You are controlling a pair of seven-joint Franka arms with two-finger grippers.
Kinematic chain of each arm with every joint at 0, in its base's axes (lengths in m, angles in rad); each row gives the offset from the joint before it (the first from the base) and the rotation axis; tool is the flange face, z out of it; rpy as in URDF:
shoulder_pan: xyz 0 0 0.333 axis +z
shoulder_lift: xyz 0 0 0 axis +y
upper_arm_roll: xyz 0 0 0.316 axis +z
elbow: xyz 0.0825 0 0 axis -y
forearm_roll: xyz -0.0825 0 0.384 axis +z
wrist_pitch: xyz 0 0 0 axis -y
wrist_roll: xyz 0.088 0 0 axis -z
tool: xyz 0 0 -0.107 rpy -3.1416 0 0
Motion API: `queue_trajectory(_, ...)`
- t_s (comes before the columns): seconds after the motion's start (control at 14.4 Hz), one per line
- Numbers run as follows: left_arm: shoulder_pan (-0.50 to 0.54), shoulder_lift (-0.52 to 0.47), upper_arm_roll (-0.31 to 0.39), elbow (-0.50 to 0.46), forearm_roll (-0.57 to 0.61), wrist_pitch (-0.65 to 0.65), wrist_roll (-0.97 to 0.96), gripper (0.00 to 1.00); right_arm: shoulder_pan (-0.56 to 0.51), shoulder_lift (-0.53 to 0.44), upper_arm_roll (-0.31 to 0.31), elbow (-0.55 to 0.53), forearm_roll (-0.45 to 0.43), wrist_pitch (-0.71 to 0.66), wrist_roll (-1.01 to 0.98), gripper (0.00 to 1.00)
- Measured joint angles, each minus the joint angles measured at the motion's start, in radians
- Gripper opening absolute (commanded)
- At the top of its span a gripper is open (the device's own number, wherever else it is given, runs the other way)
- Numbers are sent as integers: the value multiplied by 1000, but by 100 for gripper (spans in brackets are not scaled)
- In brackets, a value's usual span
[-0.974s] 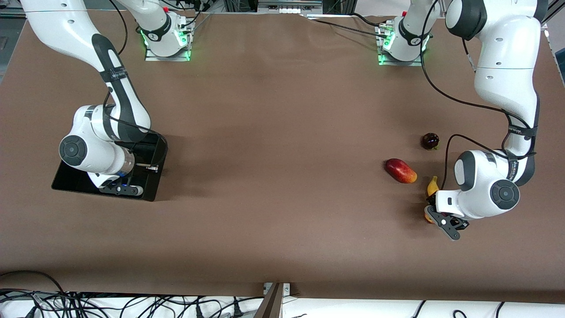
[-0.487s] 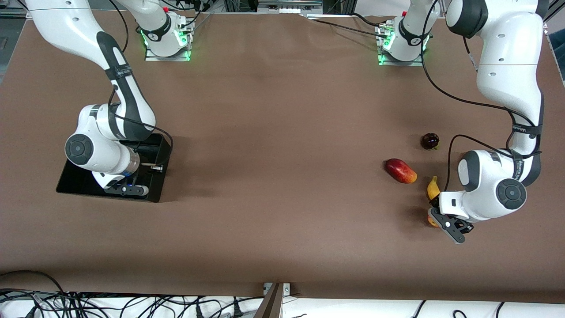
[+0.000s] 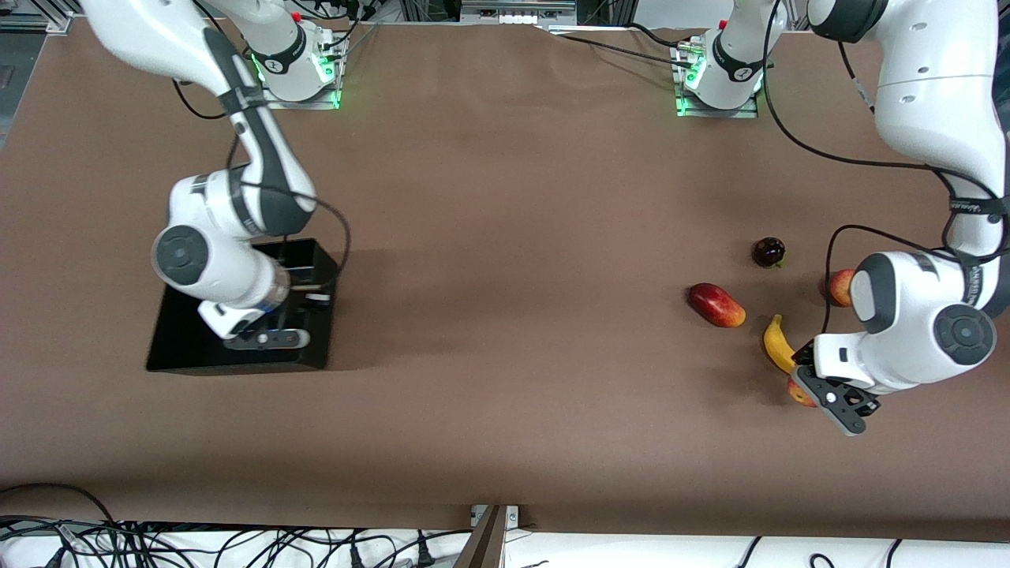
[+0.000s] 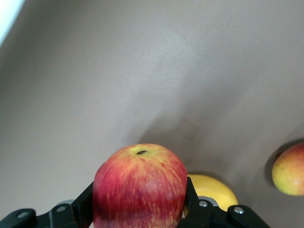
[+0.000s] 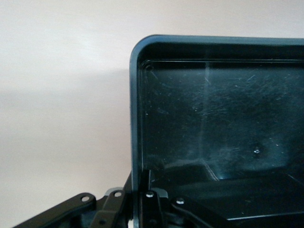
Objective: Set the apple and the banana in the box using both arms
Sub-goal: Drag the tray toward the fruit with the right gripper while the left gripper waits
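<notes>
The robot's right gripper will release the black box on the bare table about halfway to the elongated red fruit [image 3: 494,252].
The apple [image 4: 140,185], red streaked with yellow, sits between the fingers of my left gripper [image 4: 139,195], which is shut on it. In the front view this apple [image 3: 798,392] peeks out under the left gripper [image 3: 813,388], beside the near end of the yellow banana [image 3: 777,345], which lies on the table; the banana [image 4: 213,190] also shows under the apple. My right gripper [image 5: 142,192] is shut on a wall of the black box [image 5: 213,118], close to a corner. The box [image 3: 181,347] stands toward the right arm's end, under the right gripper [image 3: 272,331], with nothing in it that I can see.
A paler apple [image 3: 840,286] lies by the left arm's wrist. An elongated red fruit [image 3: 716,304] and a dark round fruit [image 3: 768,252] lie farther from the camera than the banana. Bare brown table stretches between the box and the fruits.
The right gripper has dragged the box toward the middle of the table. The left gripper has shifted with the apple toward the left arm's end, uncovering the paler apple.
</notes>
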Motion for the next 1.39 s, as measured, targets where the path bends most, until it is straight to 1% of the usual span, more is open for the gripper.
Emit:
queue_trajectory(0.28, 25, -70, 2, 2, 0, -65, 36, 46, 156, 44, 2, 87, 0, -29, 127, 0)
queue_trajectory(0.56, 49, -135, 3, 2, 0, -155, 59, 45, 250, 147, 3, 276, 3, -119, 285, 0)
queue_trajectory(0.84, 54, -190, -2, 2, -1, -266, 69, 45, 370, 254, 13, 437, 5, -121, 450, 0)
queue_trajectory(0.97, 53, -211, -10, 2, -1, -293, 69, 45, 418, 295, 20, 502, 5, -120, 520, 0)
queue_trajectory(1.18, 49, -225, -18, 2, -1, -304, 71, 45, 478, 338, 24, 559, 5, -76, 622, 0)
queue_trajectory(1.39, 48, -230, -29, 2, -1, -308, 74, 45, 536, 363, 26, 571, 5, -8, 698, 0)
